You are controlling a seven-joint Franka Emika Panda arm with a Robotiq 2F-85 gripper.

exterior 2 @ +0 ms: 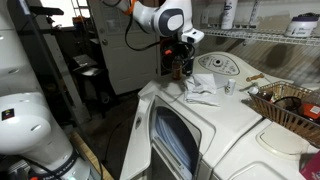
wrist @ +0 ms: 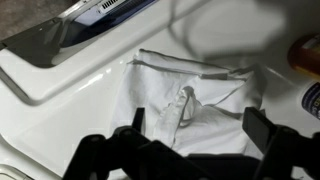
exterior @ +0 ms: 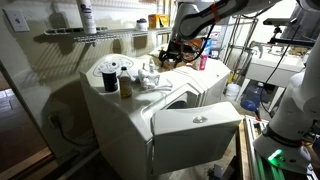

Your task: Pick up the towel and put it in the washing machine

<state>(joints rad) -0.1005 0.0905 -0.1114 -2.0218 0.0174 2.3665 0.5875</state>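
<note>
Next, the gripper moves down to the raised fold (exterior: 151, 77) (wrist: 184, 108) in the middle of the white towel and closes on it there.
The towel (wrist: 190, 95) is a small white crumpled cloth lying on the flat top of the washing machine (wrist: 60, 70). In both exterior views the towel (exterior: 150, 78) (exterior 2: 203, 88) rests near the back of the white, angled washing machine (exterior: 130, 125) (exterior 2: 230, 130). The dark drum opening (exterior: 180, 98) sits lower at the front, beside a flat white lid (exterior: 195, 120). My gripper (wrist: 200, 125) hangs well above the towel, open, with nothing held. From outside, the gripper (exterior: 170, 55) (exterior 2: 180, 68) hovers over the machine's top.
Two dark jars (exterior: 108, 75) (exterior: 125, 85) stand on the machine top beside the towel. A pink box (exterior: 202, 62) stands further along. A wire shelf (exterior: 95, 35) with bottles runs above. A wicker basket (exterior 2: 290, 105) sits on the top near the towel.
</note>
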